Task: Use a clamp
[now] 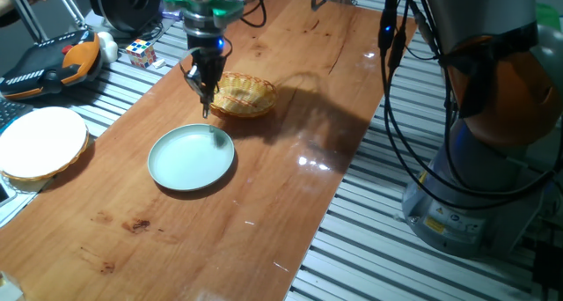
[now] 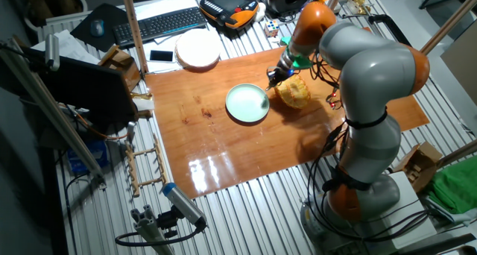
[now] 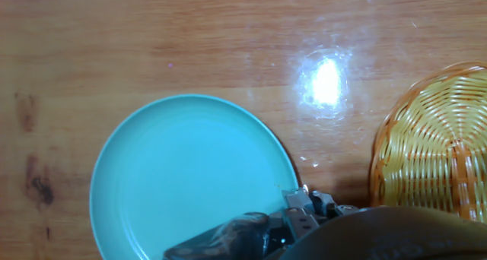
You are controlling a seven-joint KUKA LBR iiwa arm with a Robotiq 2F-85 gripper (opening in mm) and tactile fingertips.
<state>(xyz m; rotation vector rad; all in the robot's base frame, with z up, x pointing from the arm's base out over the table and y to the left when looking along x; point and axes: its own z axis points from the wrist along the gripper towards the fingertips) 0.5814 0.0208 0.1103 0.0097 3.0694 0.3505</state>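
Next, I let go of the clamp on the light-blue plate's rim [image 1: 209,125] [image 3: 296,195], on the side that faces the wicker basket. The clamp now hangs just above that rim.
My black gripper [image 1: 204,88] hangs over the gap between the light-blue plate [image 1: 167,173] and the wicker basket [image 1: 246,95]. It is shut on the clamp [image 1: 207,109], a slim dark-grey piece that points down from the fingers to just above the plate's far rim. In the hand view the clamp's grey metal end [image 3: 303,212] shows at the bottom edge, over the plate's [image 3: 183,169] right rim, with the basket [image 3: 434,150] to the right. The plate and basket look empty. The other fixed view shows the gripper [image 2: 273,77] between plate [image 2: 247,104] and basket [image 2: 294,92].
A white round disc [image 1: 40,141] lies off the board's left edge. A Rubik's cube [image 1: 141,51] and an orange-black pendant [image 1: 53,59] lie at the back left. Black cables [image 1: 396,81] and the arm's base [image 1: 475,187] stand at the right. A keyboard [image 2: 160,22] lies beyond.
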